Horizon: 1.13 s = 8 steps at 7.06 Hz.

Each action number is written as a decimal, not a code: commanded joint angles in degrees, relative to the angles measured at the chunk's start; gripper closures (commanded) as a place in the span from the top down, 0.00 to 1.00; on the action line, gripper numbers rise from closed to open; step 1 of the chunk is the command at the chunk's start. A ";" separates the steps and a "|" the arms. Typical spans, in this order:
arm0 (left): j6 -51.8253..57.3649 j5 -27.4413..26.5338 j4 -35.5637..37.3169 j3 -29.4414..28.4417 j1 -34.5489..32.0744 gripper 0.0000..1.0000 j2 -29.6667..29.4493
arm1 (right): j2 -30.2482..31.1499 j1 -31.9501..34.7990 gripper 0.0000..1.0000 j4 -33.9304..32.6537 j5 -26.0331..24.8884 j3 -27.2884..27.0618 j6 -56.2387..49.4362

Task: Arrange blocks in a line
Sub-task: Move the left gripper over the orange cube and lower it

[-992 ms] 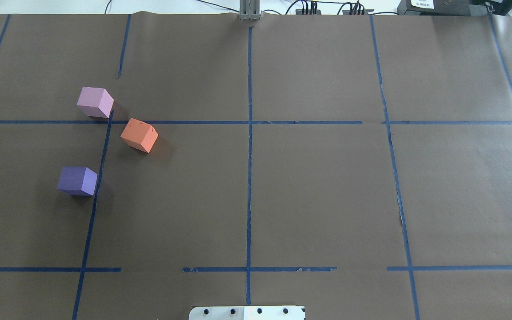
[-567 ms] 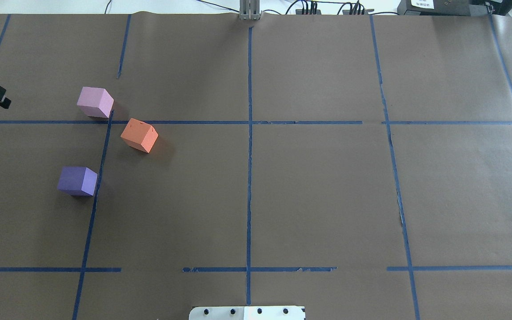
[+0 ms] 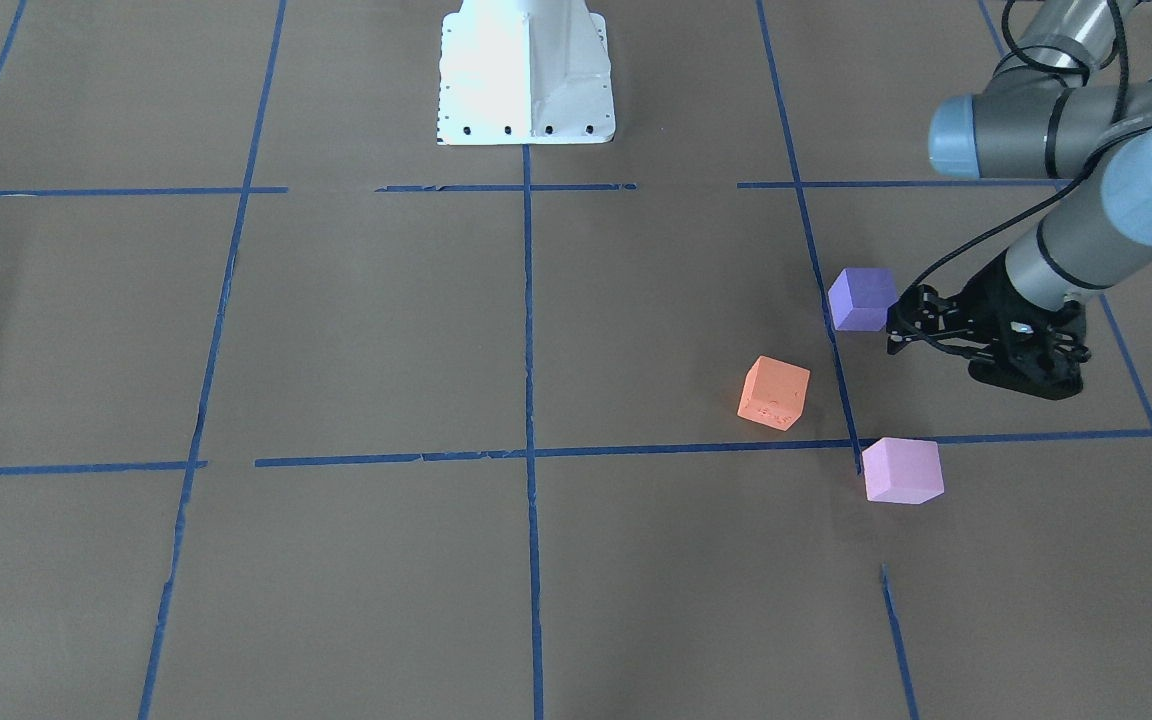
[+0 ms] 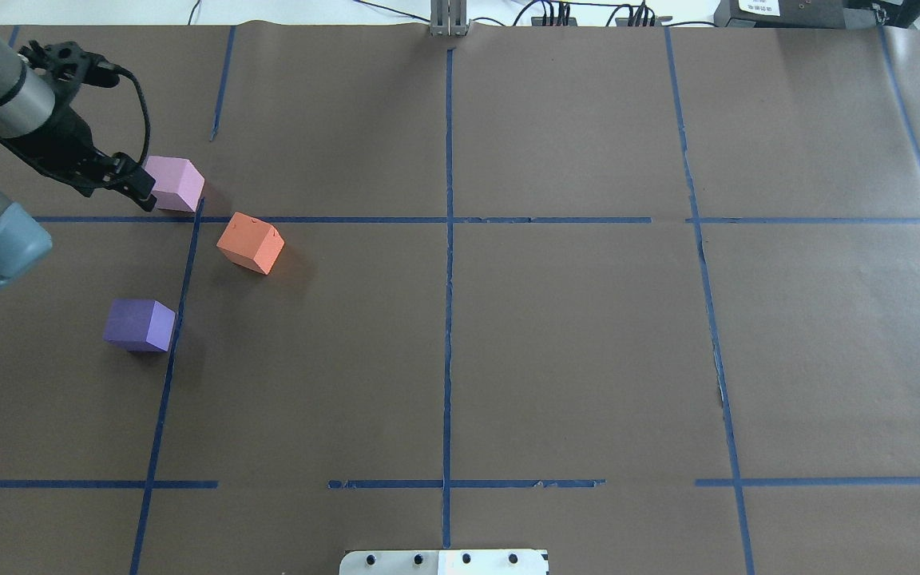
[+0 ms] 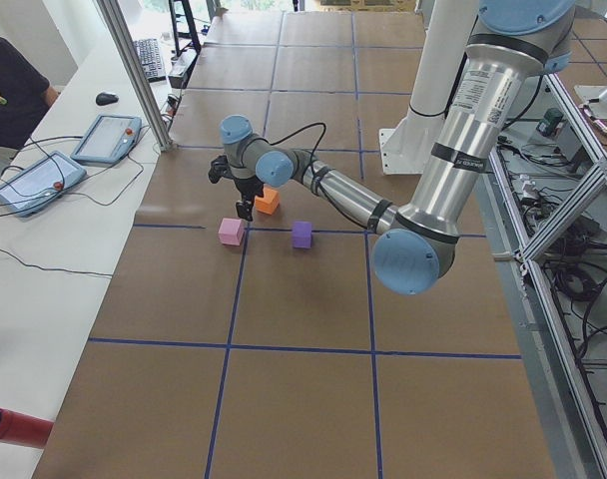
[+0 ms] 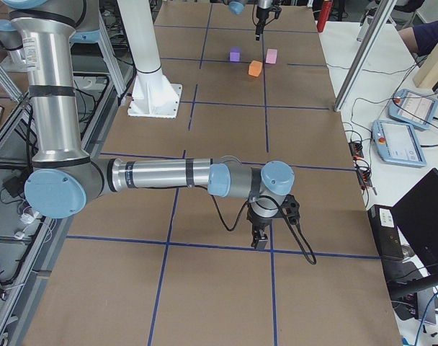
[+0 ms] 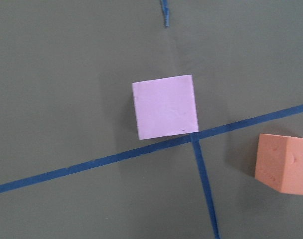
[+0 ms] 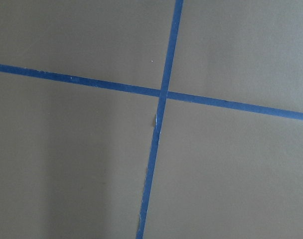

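The tilted orange block (image 3: 773,392) (image 7: 284,163) lies out of line, so I will move my left gripper to it next and close on its opposite sides.
Three cubes lie apart on the brown paper on my left side. The pale pink-lilac block (image 4: 172,182) (image 3: 901,470) is farthest from me, the orange block (image 4: 250,242) (image 3: 774,392) sits tilted near it, and the dark violet-purple block (image 4: 139,324) (image 3: 863,298) is nearest me. My left gripper (image 4: 139,185) (image 3: 894,326) hangs above the table by the pink block, its jaws apart and empty. The left wrist view looks down on the pink block (image 7: 165,106), with the orange block (image 7: 283,163) at the right edge. My right gripper (image 6: 261,241) shows only in the exterior right view, low over the paper, and I cannot tell its state.
Blue tape lines (image 4: 448,319) divide the brown paper into squares. The white robot base plate (image 3: 526,70) stands at my edge of the table. Tablets (image 5: 39,182) and cables lie on the white side bench, and an operator (image 5: 9,85) sits there.
My left arm has come in from the left edge of the overhead view and moved right, up to the pink block. The three blocks have not moved.
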<state>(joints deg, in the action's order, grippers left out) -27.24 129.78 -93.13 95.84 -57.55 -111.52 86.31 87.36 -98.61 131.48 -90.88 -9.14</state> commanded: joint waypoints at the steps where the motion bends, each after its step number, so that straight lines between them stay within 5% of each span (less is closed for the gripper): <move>1: -2.72 -2.69 -0.21 -2.92 4.19 1.00 -3.86 | 0.00 0.00 1.00 0.00 0.00 0.00 0.00; 4: -5.69 -4.00 -8.24 -7.31 7.87 1.00 -5.89 | 0.00 0.09 1.00 0.00 0.00 0.00 0.00; 8: -8.18 -7.25 -9.09 -8.29 10.25 1.00 -5.99 | 0.00 0.00 1.00 0.00 0.00 0.00 0.00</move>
<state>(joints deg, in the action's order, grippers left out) -35.24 124.32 -102.19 88.10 -48.23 -117.49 86.31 87.37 -98.61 131.48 -90.88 -9.14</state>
